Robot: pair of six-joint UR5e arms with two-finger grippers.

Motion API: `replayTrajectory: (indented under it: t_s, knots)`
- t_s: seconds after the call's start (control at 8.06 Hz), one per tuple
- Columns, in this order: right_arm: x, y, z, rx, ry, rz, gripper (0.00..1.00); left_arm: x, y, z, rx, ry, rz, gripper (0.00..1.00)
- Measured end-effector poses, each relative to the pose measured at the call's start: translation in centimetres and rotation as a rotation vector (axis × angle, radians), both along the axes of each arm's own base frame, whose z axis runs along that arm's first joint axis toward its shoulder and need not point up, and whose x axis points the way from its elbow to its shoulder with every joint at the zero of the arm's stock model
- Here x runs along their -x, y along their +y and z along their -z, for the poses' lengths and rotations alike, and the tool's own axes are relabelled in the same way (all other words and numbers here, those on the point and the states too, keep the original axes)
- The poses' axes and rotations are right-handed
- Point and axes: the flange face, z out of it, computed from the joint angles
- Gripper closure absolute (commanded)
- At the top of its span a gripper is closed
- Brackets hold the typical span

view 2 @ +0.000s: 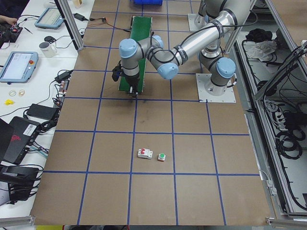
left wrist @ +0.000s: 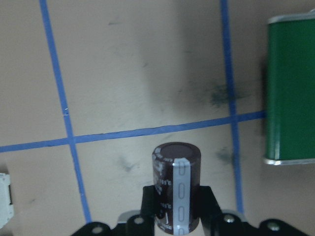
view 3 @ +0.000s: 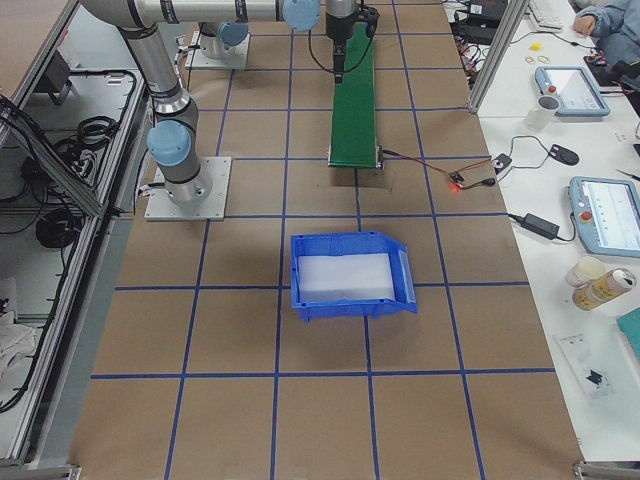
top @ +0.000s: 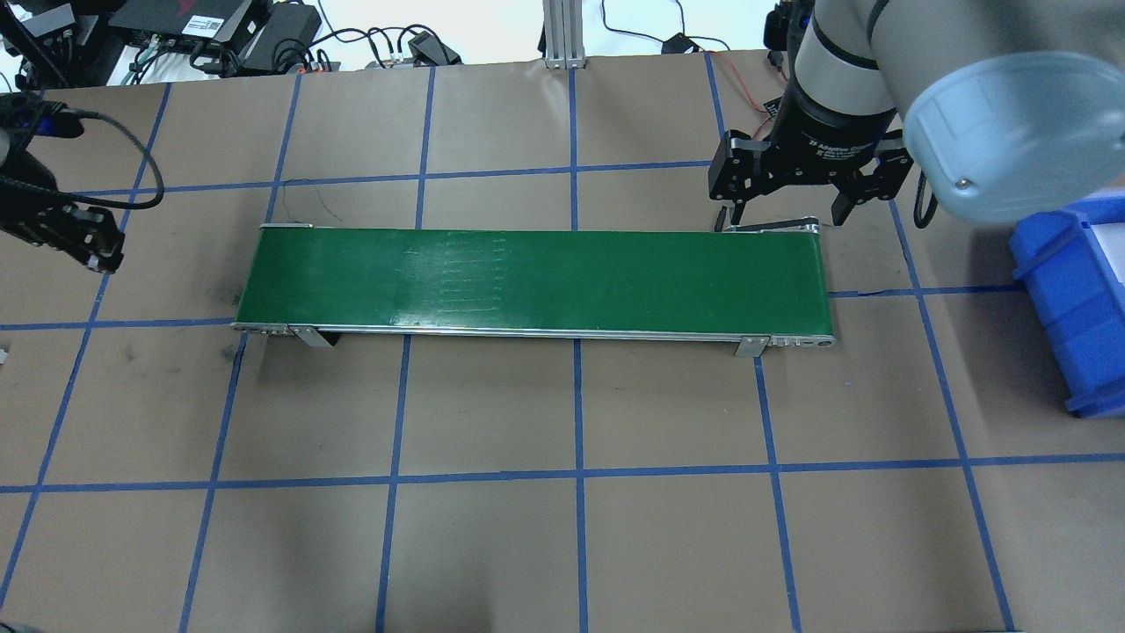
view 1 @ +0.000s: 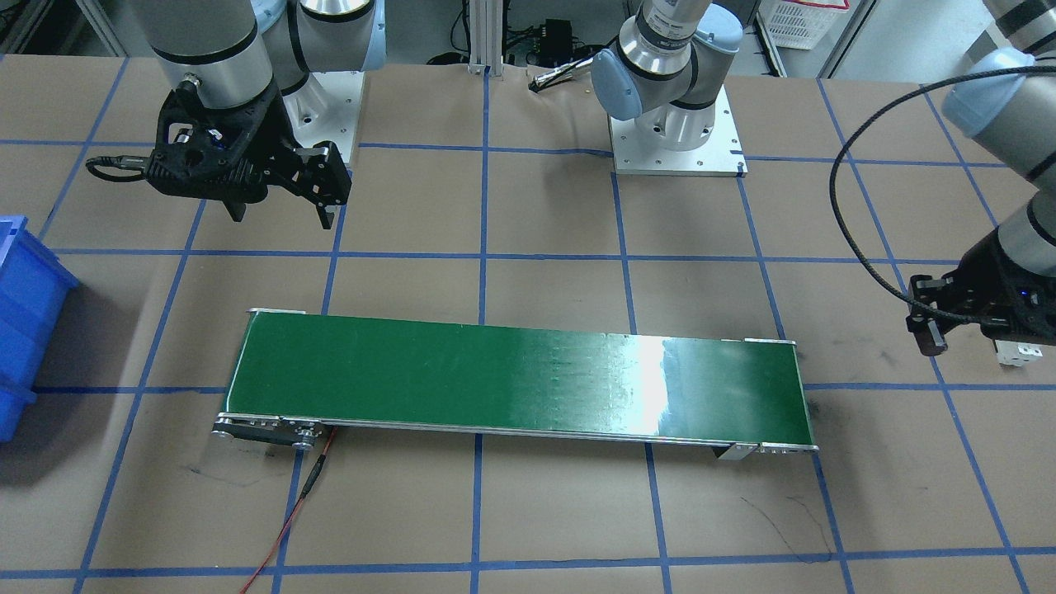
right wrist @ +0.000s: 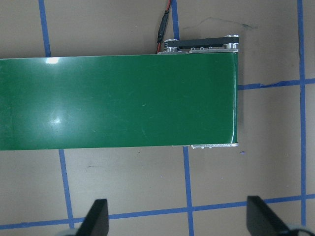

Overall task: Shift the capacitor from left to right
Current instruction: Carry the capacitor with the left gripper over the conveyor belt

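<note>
The robot's left gripper will put the capacitor down on the green conveyor belt (view 1: 722, 380), near the belt's end that faces the white breaker.
The capacitor (left wrist: 177, 187), a dark brown-black cylinder with a pale printed stripe, is held on its side in my left gripper (left wrist: 178, 209), which is shut on it above the brown table, just off the left end of the green conveyor belt (left wrist: 290, 88). In the front-facing view the left gripper (view 1: 932, 330) hangs beside the belt's end (view 1: 775, 388) with the capacitor (view 1: 931, 338) between its fingers. My right gripper (top: 782, 215) is open and empty above the far edge of the belt's right end; its fingertips (right wrist: 96, 219) show wide apart.
A white breaker (view 1: 1019, 353) lies on the table under the left arm, with a green-capped button (view 2: 162, 156) next to it. A blue bin (top: 1072, 299) stands beyond the belt's right end. A red wire (view 1: 289, 511) trails from the belt's motor end.
</note>
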Motion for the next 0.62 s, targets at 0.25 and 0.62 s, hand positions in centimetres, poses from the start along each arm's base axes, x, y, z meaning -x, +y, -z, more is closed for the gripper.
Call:
replayTrajectory:
  t_s: [0.25,0.62]
  knots:
    - [0.0,0.0,0.0,-0.002,0.001,0.000,0.00,7.5,-1.3,-0.8,0.038,0.075,-0.054,1.00]
    - [0.0,0.0,0.0,-0.004,0.002,0.000,0.00,11.4,-3.0,4.0,-0.034,0.158,-0.067,1.00]
